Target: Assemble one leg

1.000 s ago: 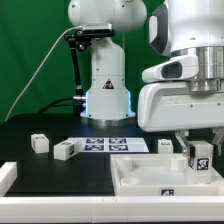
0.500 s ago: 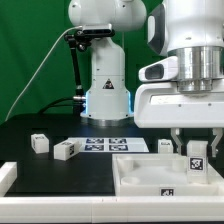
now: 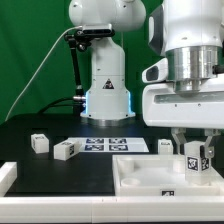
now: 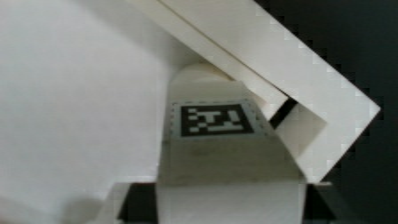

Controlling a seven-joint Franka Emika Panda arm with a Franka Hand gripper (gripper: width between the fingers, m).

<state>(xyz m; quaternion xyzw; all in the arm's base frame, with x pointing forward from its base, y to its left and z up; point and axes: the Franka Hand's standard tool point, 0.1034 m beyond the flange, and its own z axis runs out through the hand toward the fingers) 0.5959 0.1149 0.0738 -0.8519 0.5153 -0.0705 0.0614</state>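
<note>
I have my gripper turned far crooked to the panel's raised rim, so next I open it, turn back closer to square, and close it on the standing leg (image 3: pixel 193 163).
My gripper (image 3: pixel 195 150) is shut on a leg (image 3: pixel 196 158), a small white block with a black-and-white tag, standing upright in the near right corner of the large white panel (image 3: pixel 140 172). In the wrist view the leg (image 4: pixel 222 130) fills the middle between my dark fingers (image 4: pixel 143 200), with its tag facing the camera and the panel's raised rim (image 4: pixel 267 60) beyond it. Other legs lie on the black table: one (image 3: pixel 39 143) and another (image 3: pixel 66 149) at the exterior view's left, and one (image 3: pixel 165 146) behind the panel.
The marker board (image 3: pixel 108 145) lies flat on the table in front of the robot base (image 3: pixel 106 98). A white bar (image 3: pixel 6 176) sits at the exterior view's left front edge. The panel has raised rims and a tag on its front wall (image 3: pixel 167 193).
The gripper with the leg has shifted slightly, turning a long way round and staying over the panel's near right corner. The other parts have not moved.
</note>
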